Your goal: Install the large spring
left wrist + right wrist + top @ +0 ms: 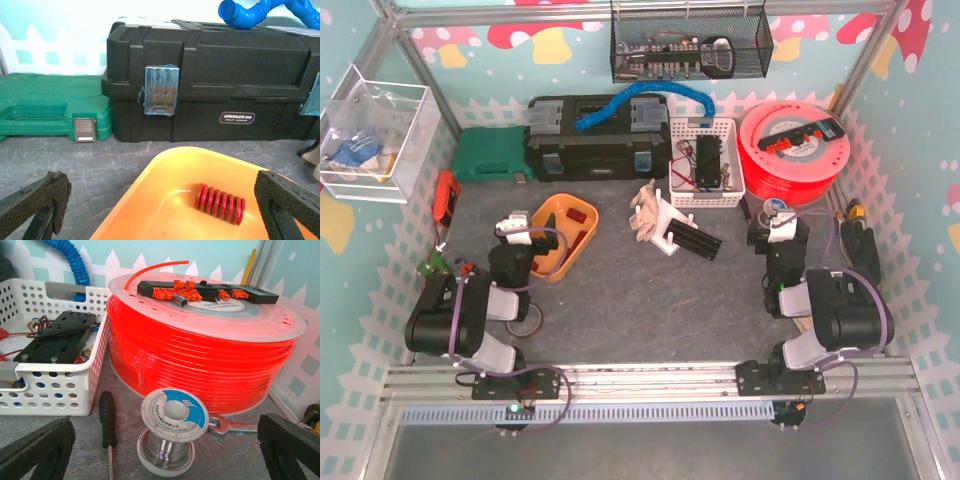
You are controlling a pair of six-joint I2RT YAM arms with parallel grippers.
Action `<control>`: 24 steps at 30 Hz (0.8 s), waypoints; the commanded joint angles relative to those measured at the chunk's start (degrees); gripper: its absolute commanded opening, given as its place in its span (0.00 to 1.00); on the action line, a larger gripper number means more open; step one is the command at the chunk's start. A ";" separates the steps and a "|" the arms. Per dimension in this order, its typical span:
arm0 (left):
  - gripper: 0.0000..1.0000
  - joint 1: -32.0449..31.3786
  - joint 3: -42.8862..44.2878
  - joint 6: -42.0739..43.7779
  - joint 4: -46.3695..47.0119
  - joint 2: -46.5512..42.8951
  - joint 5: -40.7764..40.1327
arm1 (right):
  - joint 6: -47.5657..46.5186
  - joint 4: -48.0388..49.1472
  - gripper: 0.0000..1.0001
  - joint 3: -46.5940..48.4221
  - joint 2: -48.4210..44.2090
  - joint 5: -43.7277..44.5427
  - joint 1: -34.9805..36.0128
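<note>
The robot's right gripper should close on the outer end (709, 247) of the white and black assembly's black bar, where it sticks out beyond the white base.
The large spring (220, 204) is a short red coil lying on its side in an orange tray (131, 196). In the top view the tray (582, 240) sits left of centre, with the spring (578, 213) at its far end. My left gripper (160, 210) hangs open just short of the tray, the spring ahead near its right finger (287, 207). From above, the left gripper (517, 232) is at the tray's left side. A white and black assembly (667, 226) lies mid-table. My right gripper (780, 228) is open at the right, facing a solder spool (172, 435).
A black toolbox (597, 137) and a green case (490, 155) line the back, with a blue hose (640, 98) on the toolbox. A white basket (705, 162) and a red tubing reel (790, 150) stand back right. A screwdriver (106, 420) and a wrench (235, 426) lie beside the spool.
</note>
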 commanded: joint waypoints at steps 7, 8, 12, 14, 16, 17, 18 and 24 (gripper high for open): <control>0.99 -0.30 0.87 -0.26 0.46 0.20 -0.69 | -0.52 1.79 0.99 -0.21 -0.03 -0.36 -0.18; 0.99 -0.31 0.87 -0.27 0.46 0.19 -0.73 | -0.48 1.76 0.99 -0.23 0.00 -0.29 -0.18; 0.99 -0.29 0.83 -0.27 0.46 0.20 -0.69 | -0.52 1.82 0.99 -0.25 0.09 -0.30 -0.18; 0.99 -0.30 0.78 -0.29 0.46 0.13 -0.72 | -0.47 1.80 0.99 -0.26 -0.03 -0.34 -0.18; 0.99 -0.28 0.70 -0.27 0.62 0.08 -0.71 | -0.48 2.13 0.99 -0.36 -0.29 0.04 -0.14; 0.99 -0.30 0.62 -0.15 0.81 0.01 -0.50 | -0.34 1.69 0.99 -0.27 -0.93 0.61 -0.10; 0.99 -0.35 0.65 0.09 0.66 -0.34 0.02 | -0.12 0.76 0.99 -0.37 -2.32 1.04 -0.09; 0.99 -0.44 5.30 1.04 -15.43 -10.46 2.60 | 0.64 -13.44 0.99 1.93 -14.98 0.28 -0.09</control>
